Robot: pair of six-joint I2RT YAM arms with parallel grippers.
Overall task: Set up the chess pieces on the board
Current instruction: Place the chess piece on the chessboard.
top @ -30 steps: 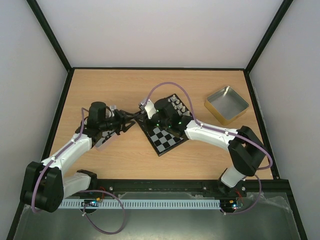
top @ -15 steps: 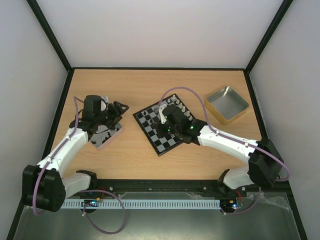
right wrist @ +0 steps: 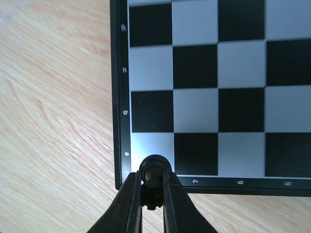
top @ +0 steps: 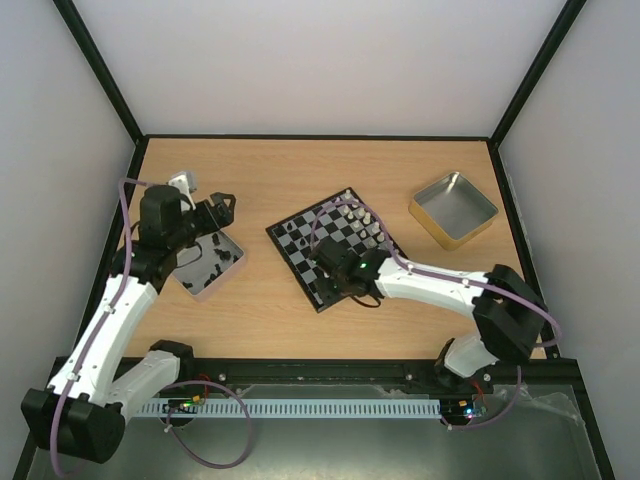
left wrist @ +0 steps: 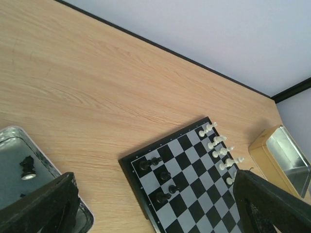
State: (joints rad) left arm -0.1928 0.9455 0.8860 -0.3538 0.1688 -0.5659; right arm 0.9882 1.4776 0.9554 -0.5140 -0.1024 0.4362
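Note:
I will close my left gripper on the base of the black knight (top: 215, 241) (left wrist: 28, 175) that lies closest to the far corner of the silver tin.
The board (top: 310, 250) lies tilted at mid-table. Several white chess pieces (top: 360, 215) line its far right edge, and several black ones (top: 295, 232) stand near its left corner. My right gripper (top: 330, 280) hangs over the board's near part. In the right wrist view, this gripper (right wrist: 151, 191) is shut on a black piece (right wrist: 154, 169) above a pale corner square of the board (right wrist: 194, 111). My left gripper (top: 218, 212) is open and holds nothing, above the far end of a silver tin (top: 232, 268). In the left wrist view, its fingers (left wrist: 43, 204) frame the board (left wrist: 194, 160).
The silver tin (left wrist: 9, 155) at the left holds loose black pieces (left wrist: 27, 167). A gold-sided tin (top: 452, 208) sits at the far right of the table, also seen as the gold tin (left wrist: 282, 155) beyond the board. Black frame rails edge the table.
My left gripper has drawn back left from the board to above the silver tin and has opened. My right gripper has travelled from the board's left corner toward its near corner, still shut.

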